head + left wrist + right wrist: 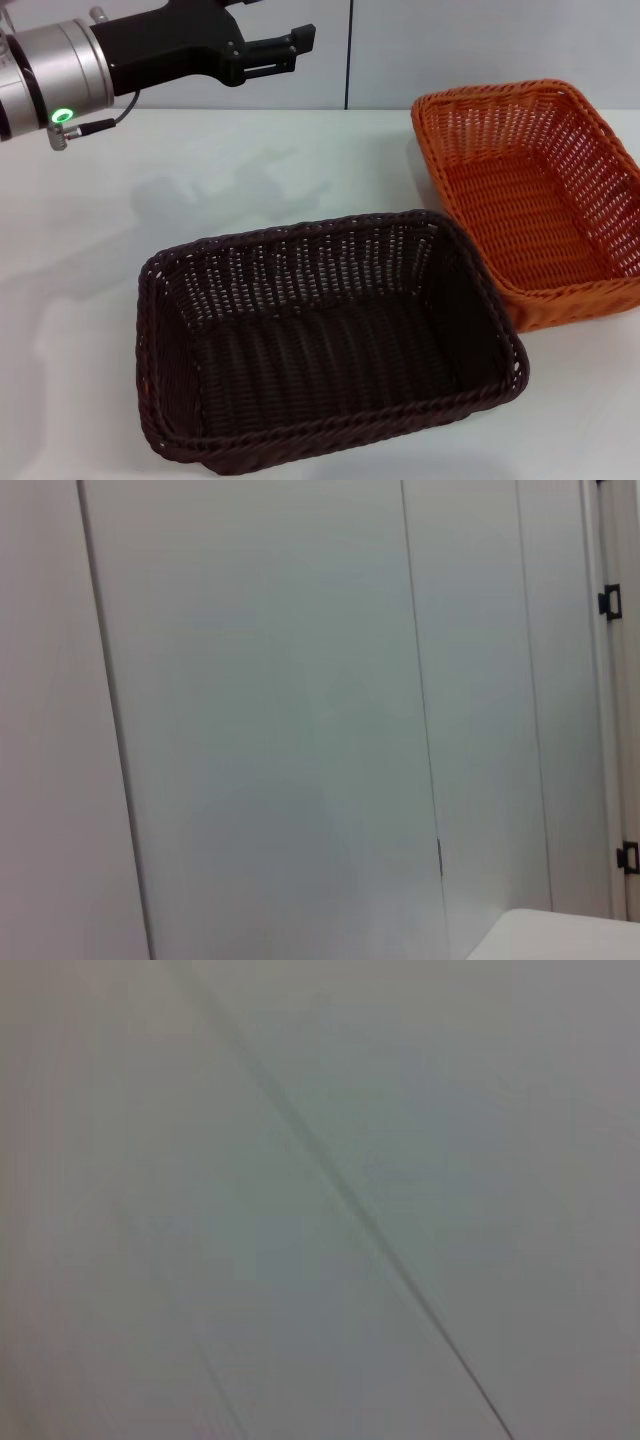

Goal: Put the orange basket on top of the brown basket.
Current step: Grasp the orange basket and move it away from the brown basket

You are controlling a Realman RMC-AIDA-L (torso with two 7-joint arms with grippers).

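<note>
My right gripper should grip the orange basket on its near-side rim (602,289), well away from the corner next to the brown basket.
The orange basket (535,200) stands upright on the white table at the right in the head view. The brown basket (330,345) stands upright in front of and to the left of it, their near corners touching or almost touching. Both are empty. My left gripper (287,32) hangs open and empty high above the table's far left, well away from both baskets. My right gripper is out of view. Neither wrist view shows a basket.
The white table (120,260) extends left of the brown basket and behind it. Grey wall panels (450,45) stand behind the table. The left wrist view shows those panels (280,720) and a table corner (560,935).
</note>
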